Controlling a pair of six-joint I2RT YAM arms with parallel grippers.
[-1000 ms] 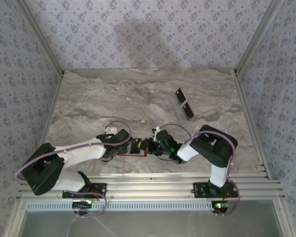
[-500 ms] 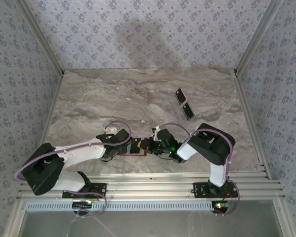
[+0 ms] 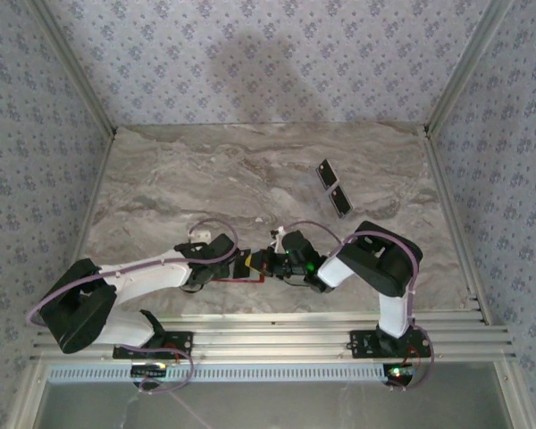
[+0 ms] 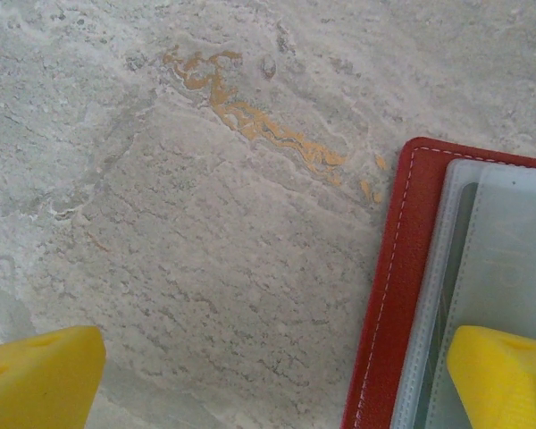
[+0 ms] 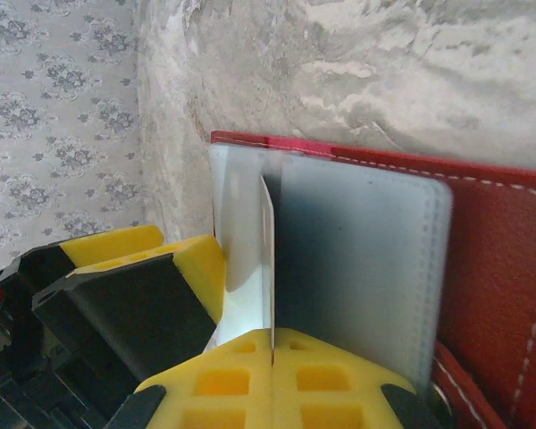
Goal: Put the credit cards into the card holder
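The robot's right gripper will release the black credit card in the card holder's clear sleeve (image 3: 241, 268) (image 5: 290, 290), beside the left gripper's fingertip. The card's far end is now at the sleeve's edge.
The card holder (image 5: 505, 268) is a red wallet (image 3: 243, 279) lying open on the marble table, near the front edge between my two grippers. Its clear plastic sleeve (image 5: 366, 268) faces up. My right gripper (image 5: 272, 353) is shut on a thin black credit card (image 5: 247, 223), seen edge-on, with its far end at the sleeve's edge. My left gripper (image 4: 268, 384) is wide open; one yellow fingertip (image 4: 500, 375) rests on the sleeve and the other (image 4: 36, 375) is over bare marble. Two glossy black credit cards (image 3: 326, 172) (image 3: 341, 200) lie farther back on the right.
Patterned walls close in the marble table (image 3: 161, 188) on three sides. Aluminium rails (image 3: 268, 335) run along the near edge by the arm bases. The left gripper's yellow finger (image 5: 134, 259) sits close beside the held card.
My right gripper has edged a little to the left, toward the wallet, carrying the card. The left arm and the two black cards farther back have stayed put.
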